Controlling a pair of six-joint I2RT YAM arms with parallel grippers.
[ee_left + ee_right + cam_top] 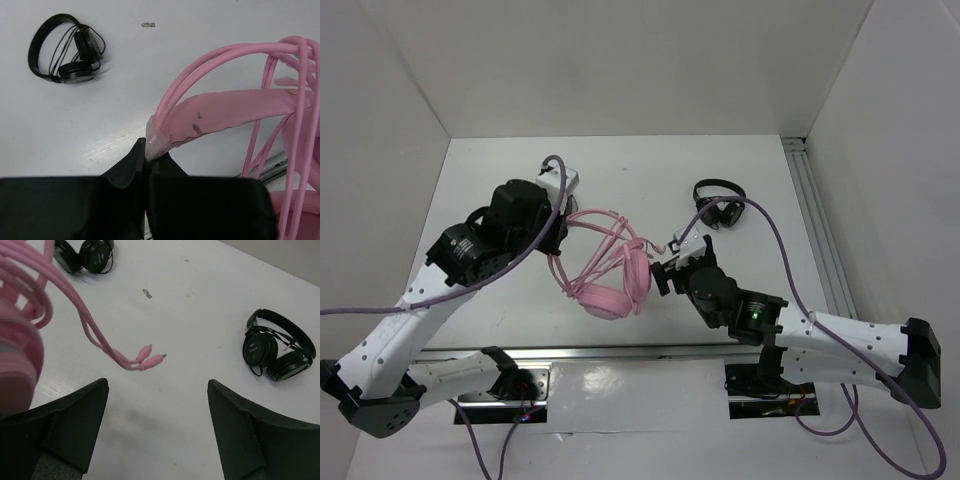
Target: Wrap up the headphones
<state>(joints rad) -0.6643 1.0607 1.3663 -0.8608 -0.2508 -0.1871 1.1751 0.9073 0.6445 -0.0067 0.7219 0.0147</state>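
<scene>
The two black headphone sets are at the back of the table. Next, I let go of the pink headphones with my left gripper on the back of the table (635,205) (179,15) between them.
The pink headphones (607,292) hang above mid-table with their earcups toward the near edge. The thin pink cable (610,235) is looped over the headband. My left gripper (560,230) is shut on the end of the pink headband (225,112), which is pinched at the fingertips in the left wrist view (149,154). My right gripper (668,262) is open and empty just right of the earcups. In the right wrist view (157,390) the cable's two plug ends (150,358) hang free above the table, ahead of the open fingers. A pink earcup (15,357) is at the left edge.
One small black headphone set (720,205) lies at the back right and also shows in the right wrist view (277,347). A second black set (67,50) lies beyond the left gripper and also shows in the right wrist view (85,252). A metal rail (820,240) runs along the table's right edge.
</scene>
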